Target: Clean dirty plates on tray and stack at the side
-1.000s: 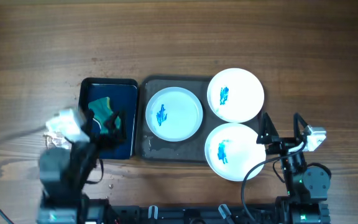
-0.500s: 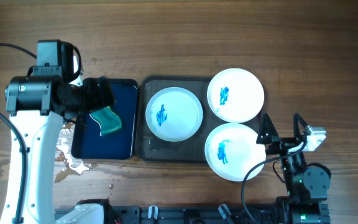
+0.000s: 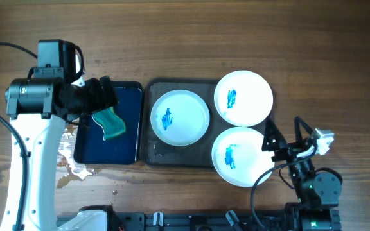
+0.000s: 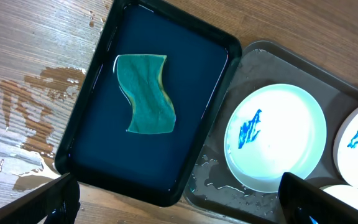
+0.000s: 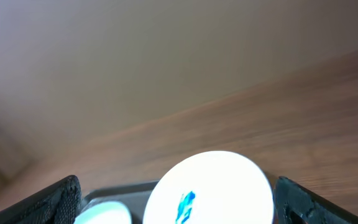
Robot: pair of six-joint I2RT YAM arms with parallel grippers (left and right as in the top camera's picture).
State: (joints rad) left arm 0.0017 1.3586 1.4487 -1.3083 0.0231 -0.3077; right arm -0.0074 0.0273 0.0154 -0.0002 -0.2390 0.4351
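Note:
The robot's right gripper will next move to the rim of the plate [image 3: 208, 120] nearest the basin and close there, on the side facing the other plates.
Three white plates with blue stains sit on or over the edge of a dark grey tray [image 3: 172, 157]: one on its left [image 3: 180, 117], one at the back right [image 3: 243, 97], one at the front right [image 3: 239, 156]. A teal sponge [image 3: 111, 123] lies in a dark water basin [image 3: 126, 154]. My left gripper [image 3: 98, 96] hovers open over the basin's back left edge. In the left wrist view [image 4: 179, 211] the sponge [image 4: 146, 93] and left plate [image 4: 275, 137] show. My right gripper [image 3: 275, 142] is open and empty beside the front right plate. The right wrist view [image 5: 179, 208] shows a stained plate [image 5: 219, 177].
Spilled water [image 3: 69, 163] wets the wood in front of and left of the basin, also in the left wrist view [image 4: 36, 93]. A black cable [image 3: 5, 48] runs off the left arm. The right arm's base [image 3: 317, 186] stands at the front right edge.
My left arm has swung from the basin's front left corner to its back left edge, uncovering the sponge. My right gripper has shifted slightly. The plates have not moved.

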